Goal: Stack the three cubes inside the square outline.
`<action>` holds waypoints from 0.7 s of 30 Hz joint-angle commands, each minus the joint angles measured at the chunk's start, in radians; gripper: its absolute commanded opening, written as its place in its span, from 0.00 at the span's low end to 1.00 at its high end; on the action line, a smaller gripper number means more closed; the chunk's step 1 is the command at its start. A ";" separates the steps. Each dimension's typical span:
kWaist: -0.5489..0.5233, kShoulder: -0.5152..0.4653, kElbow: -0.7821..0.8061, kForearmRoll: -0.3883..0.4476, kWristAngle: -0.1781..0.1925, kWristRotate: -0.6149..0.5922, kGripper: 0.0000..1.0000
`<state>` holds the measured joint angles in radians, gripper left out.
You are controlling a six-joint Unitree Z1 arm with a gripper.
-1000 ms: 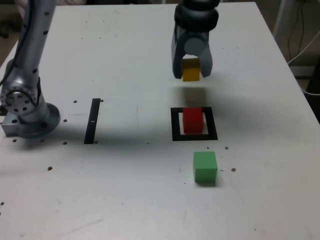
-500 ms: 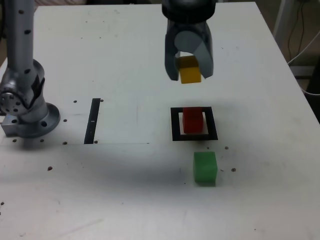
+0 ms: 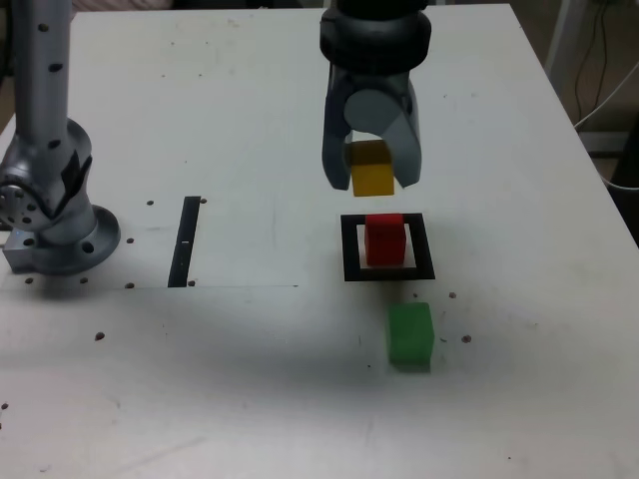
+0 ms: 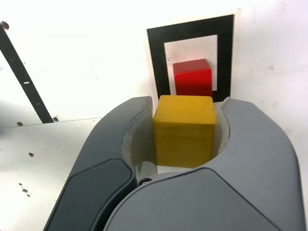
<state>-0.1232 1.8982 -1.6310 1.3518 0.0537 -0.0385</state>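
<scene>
I will release the yellow cube with my gripper on top of the red cube (image 3: 384,215) (image 4: 192,66) inside the square outline.
My gripper (image 3: 371,180) is shut on the yellow cube (image 3: 372,170), holding it in the air just behind and above the square outline (image 3: 348,246). The red cube (image 3: 384,239) stands inside that black frame on its white centre. In the wrist view the yellow cube (image 4: 184,130) sits between the two grey fingers (image 4: 130,139), with the red cube (image 4: 193,79) and the square outline (image 4: 156,57) beyond it. The green cube (image 3: 409,333) rests on the table in front of the outline, toward the camera in the exterior view.
The arm's grey base (image 3: 48,210) is bolted at the exterior view's left. A thin black strip (image 3: 186,240) lies on the white table between the base and the outline. Small screw holes dot the table.
The gripper has carried the yellow cube toward the camera and higher, from behind the outline to just above its far edge. The red and green cubes have not moved.
</scene>
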 commanded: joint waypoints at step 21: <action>-0.007 0.078 0.008 -0.030 0.009 -0.018 0.21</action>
<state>-0.1300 1.9607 -1.6157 1.3181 0.0601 -0.0597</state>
